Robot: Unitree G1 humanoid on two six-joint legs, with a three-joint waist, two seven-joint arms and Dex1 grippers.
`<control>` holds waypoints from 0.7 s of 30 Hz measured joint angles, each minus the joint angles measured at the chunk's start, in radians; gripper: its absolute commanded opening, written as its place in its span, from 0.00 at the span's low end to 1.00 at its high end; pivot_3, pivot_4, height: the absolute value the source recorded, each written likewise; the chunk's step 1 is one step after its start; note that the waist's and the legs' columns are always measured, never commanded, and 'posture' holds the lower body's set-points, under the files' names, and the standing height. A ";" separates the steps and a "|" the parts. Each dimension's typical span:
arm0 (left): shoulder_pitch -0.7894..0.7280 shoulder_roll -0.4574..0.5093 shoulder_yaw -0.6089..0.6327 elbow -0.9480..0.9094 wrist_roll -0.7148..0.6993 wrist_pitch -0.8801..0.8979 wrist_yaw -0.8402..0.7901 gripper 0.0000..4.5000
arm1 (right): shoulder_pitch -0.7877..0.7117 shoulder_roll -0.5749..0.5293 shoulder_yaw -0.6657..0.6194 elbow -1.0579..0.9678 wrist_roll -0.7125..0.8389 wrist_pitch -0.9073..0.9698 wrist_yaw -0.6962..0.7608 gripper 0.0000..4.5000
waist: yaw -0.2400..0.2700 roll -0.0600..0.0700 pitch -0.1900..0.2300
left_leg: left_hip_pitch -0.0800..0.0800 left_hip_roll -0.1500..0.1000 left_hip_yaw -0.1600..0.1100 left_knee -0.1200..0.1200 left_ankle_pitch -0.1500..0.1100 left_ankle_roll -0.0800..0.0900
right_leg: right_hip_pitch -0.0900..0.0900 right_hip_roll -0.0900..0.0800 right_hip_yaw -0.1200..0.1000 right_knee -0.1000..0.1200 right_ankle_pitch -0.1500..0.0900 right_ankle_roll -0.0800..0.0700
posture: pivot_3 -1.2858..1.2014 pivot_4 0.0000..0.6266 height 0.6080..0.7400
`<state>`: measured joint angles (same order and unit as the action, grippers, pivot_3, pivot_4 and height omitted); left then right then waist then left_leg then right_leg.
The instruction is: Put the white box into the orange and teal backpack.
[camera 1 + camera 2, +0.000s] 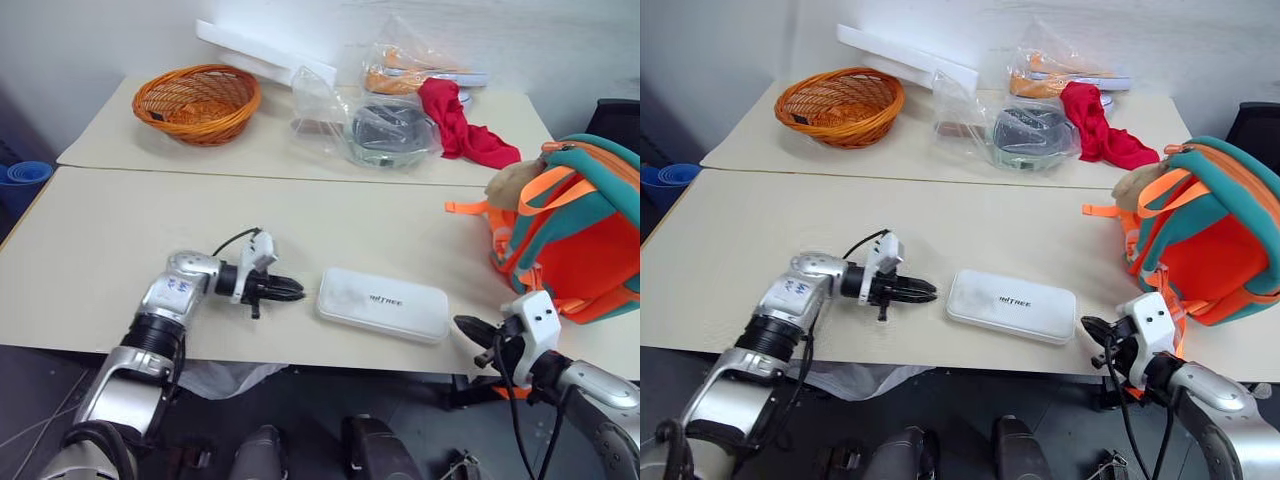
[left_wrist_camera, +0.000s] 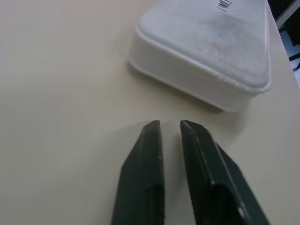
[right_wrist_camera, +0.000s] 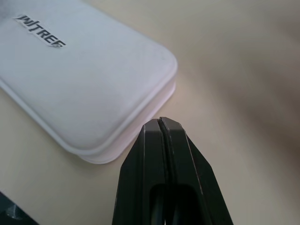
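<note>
I need to open my left gripper, roll it and pinch the box's top and bottom side [image 1: 340,289] before lifting, because the white box's wide end faces that gripper's narrow finger gap.
The white box [image 1: 383,304] lies flat on the near table, close to its front edge, with dark lettering on top. My left gripper [image 1: 295,291] points at the box's left end from a short way off; in the left wrist view its fingers [image 2: 152,154] are open by a narrow gap with nothing between them. My right gripper [image 1: 462,325] sits just off the box's right end [image 3: 79,79], shut and empty. The orange and teal backpack [image 1: 580,240] stands at the table's right side, a beige plush toy [image 1: 510,185] hanging on it.
On the far table are an orange wicker basket [image 1: 197,102], a long white foam board [image 1: 265,50], clear plastic bags [image 1: 385,130] and a red cloth [image 1: 460,125]. A seam separates the two tables. The near table's front edge [image 1: 300,360] runs just below both grippers.
</note>
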<state>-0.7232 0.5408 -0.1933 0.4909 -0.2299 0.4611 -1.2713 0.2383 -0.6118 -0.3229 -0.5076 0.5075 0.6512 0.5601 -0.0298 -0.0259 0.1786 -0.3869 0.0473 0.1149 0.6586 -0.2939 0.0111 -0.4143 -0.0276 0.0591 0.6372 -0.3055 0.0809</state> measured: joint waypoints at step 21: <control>-0.244 -0.153 -0.094 0.225 0.004 0.439 -0.126 0.98 | -0.058 0.038 0.081 0.085 -0.069 -0.096 0.005 0.00 | 0.005 0.000 0.000 | -0.001 -0.001 -0.001 0.002 -0.001 0.001 | 0.001 -0.002 0.000 0.000 0.000 0.000 | 0.52 0.24 1.00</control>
<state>-0.9673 0.3876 -0.2877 0.7157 -0.2257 0.8997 -1.3972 0.1807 -0.5734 -0.2419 -0.4227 0.4383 0.5556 0.5652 -0.0251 -0.0261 0.1783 -0.3876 0.0461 0.1140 0.6607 -0.2946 0.0123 -0.4133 -0.0291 0.0590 0.6370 -0.3056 0.0810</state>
